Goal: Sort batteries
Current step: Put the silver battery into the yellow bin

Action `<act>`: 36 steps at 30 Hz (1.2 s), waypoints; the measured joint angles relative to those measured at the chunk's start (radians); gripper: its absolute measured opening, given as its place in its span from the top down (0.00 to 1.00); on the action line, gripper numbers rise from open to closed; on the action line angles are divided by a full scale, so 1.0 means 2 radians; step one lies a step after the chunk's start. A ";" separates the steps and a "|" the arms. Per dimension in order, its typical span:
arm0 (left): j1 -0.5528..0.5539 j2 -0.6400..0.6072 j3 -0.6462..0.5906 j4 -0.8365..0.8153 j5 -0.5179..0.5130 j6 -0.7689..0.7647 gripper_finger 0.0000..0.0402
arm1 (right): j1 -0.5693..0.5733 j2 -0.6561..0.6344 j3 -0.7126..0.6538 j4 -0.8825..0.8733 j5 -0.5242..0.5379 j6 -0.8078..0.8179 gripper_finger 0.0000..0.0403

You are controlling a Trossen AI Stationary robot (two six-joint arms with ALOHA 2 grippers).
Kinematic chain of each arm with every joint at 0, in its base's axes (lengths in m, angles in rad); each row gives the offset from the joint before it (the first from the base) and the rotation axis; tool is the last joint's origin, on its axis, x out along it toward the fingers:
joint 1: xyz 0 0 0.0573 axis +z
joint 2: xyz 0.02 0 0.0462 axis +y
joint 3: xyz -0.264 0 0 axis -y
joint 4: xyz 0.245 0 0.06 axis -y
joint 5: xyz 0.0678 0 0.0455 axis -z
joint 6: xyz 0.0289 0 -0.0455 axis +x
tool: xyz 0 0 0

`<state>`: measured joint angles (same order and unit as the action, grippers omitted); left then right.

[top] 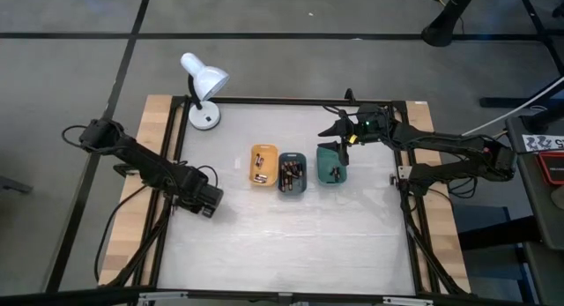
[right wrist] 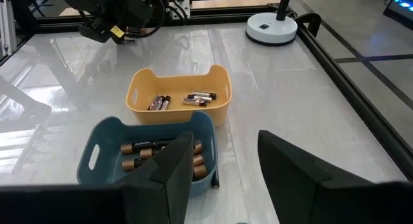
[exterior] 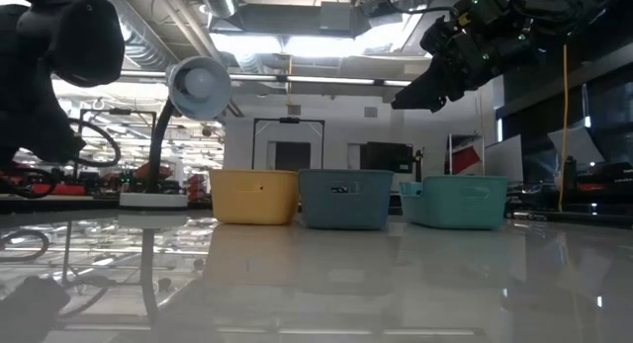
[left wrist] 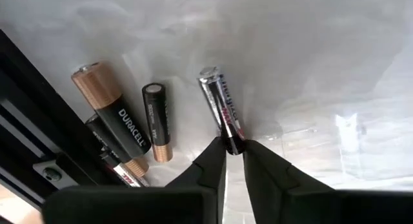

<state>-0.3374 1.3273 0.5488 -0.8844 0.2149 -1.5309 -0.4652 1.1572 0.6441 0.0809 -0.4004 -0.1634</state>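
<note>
The silvery battery's dark end is all that my left gripper pinches, so I should open the fingers and take the silvery battery around its middle (left wrist: 221,108) before lifting it.
My left gripper (top: 210,203) is low at the table's left edge, shut on a silvery battery with red marks (left wrist: 221,104). Beside it on the table lie a big copper-and-black battery (left wrist: 111,114), a smaller black one (left wrist: 157,119) and another, partly hidden (left wrist: 121,171). My right gripper (top: 337,132) hangs open and empty above the green tray (top: 331,165), high over it in the low view (exterior: 410,98). The orange tray (right wrist: 177,114) and the dark teal tray (right wrist: 106,137) hold several batteries each. My left gripper pinches the silvery battery by its dark near end (left wrist: 232,141) between its two fingertips (left wrist: 211,161). The fingers run along the battery's length. The rest of the battery lies flat on the table, reaching away from the fingers.
A white desk lamp (top: 203,81) stands at the far left of the table. The three trays sit in a row at the table's middle. One loose battery (right wrist: 215,179) lies on the table beside the teal tray. A black frame rail (left wrist: 39,121) runs close behind the left batteries.
</note>
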 joint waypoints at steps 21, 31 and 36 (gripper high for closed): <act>0.002 0.000 0.000 0.034 -0.023 0.057 0.72 | 0.000 0.000 0.000 0.000 0.000 0.000 0.57; 0.002 -0.003 0.000 0.030 -0.019 0.060 0.61 | 0.000 0.000 0.000 0.000 0.000 0.000 0.57; 0.003 -0.029 -0.002 0.029 -0.035 0.049 0.62 | 0.000 0.000 0.000 0.000 0.000 0.000 0.57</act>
<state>-0.3309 1.2700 0.5442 -0.8263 0.1451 -1.4331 -0.4651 1.1572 0.6441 0.0811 -0.4005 -0.1635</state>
